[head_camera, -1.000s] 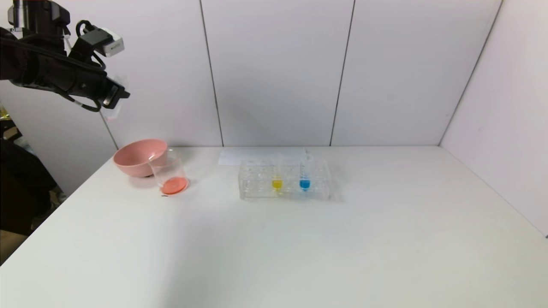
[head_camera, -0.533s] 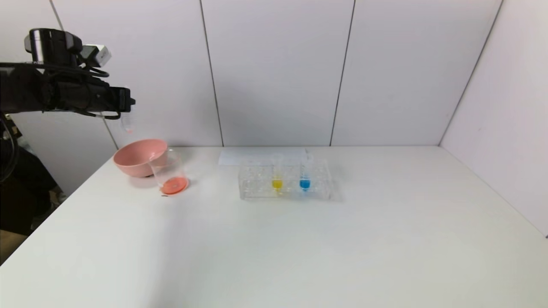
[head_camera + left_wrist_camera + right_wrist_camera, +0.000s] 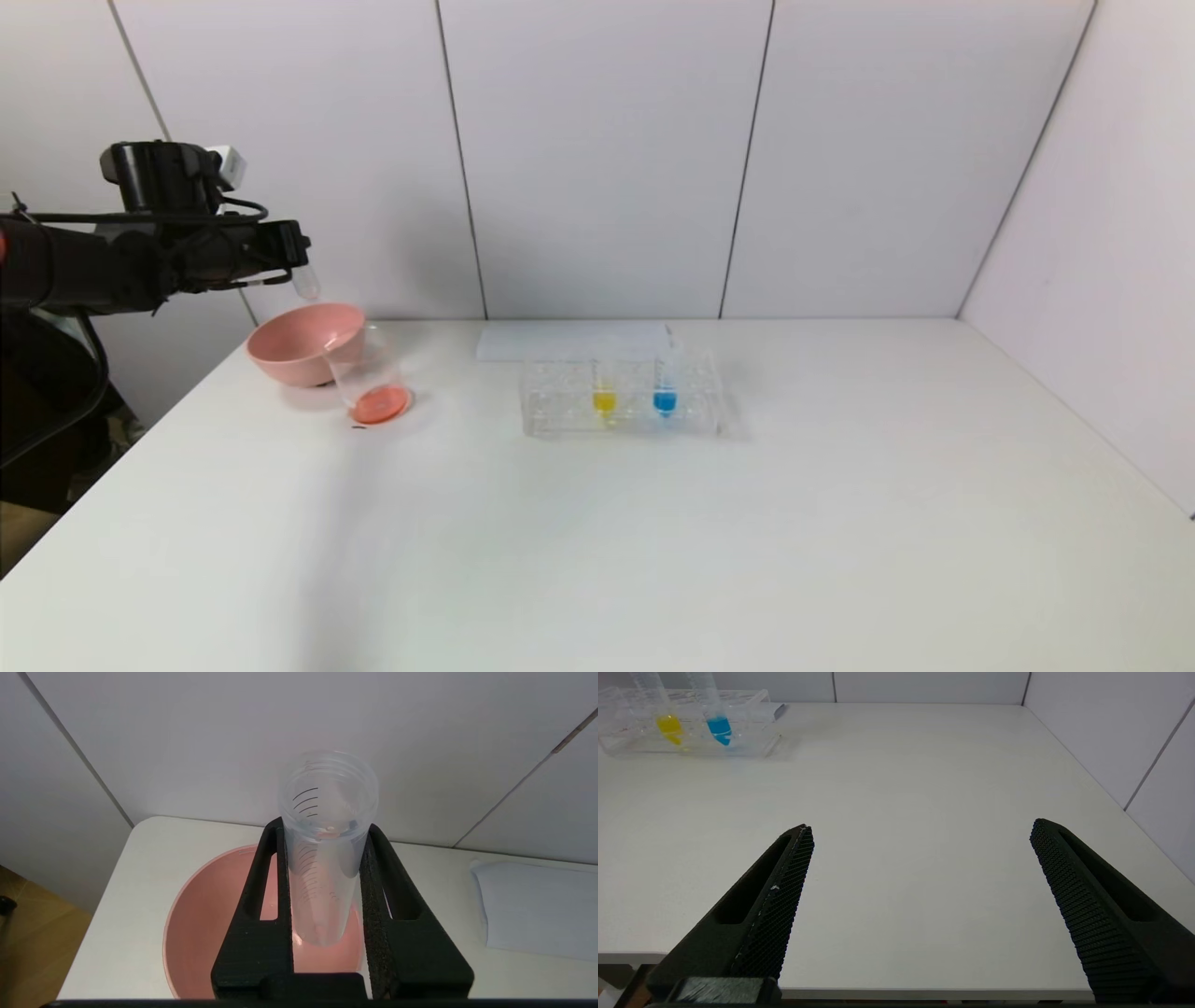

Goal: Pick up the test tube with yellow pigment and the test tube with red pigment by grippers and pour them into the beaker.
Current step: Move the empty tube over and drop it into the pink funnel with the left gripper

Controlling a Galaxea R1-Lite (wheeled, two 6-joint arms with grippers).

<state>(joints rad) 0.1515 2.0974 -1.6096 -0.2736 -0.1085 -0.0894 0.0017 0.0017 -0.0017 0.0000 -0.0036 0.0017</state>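
Observation:
My left gripper will set the empty test tube down inside the pink bowl (image 3: 309,346) (image 3: 255,938) next to the beaker.
My left gripper (image 3: 297,250) is shut on the test tube with red pigment (image 3: 306,280), which now looks almost empty. It hangs above the far rim of the pink bowl (image 3: 299,341). In the left wrist view the tube (image 3: 322,868) stands between the two black fingers (image 3: 261,882) with the bowl (image 3: 210,933) below; it looks clear and empty. The beaker (image 3: 369,373) beside the bowl holds red-orange liquid at its bottom. The test tube with yellow pigment (image 3: 604,387) stands in the clear rack (image 3: 560,397). My right gripper (image 3: 920,830) is open over the table's near edge.
A tube with blue liquid (image 3: 665,387) stands in the rack right of the yellow one. A white sheet of paper (image 3: 523,341) lies behind the rack. From the right wrist, the rack (image 3: 752,718) with both tubes lies far off.
My left gripper has come down and slightly right with the tube, from high by the wall to just above the pink bowl. Nothing on the table has moved.

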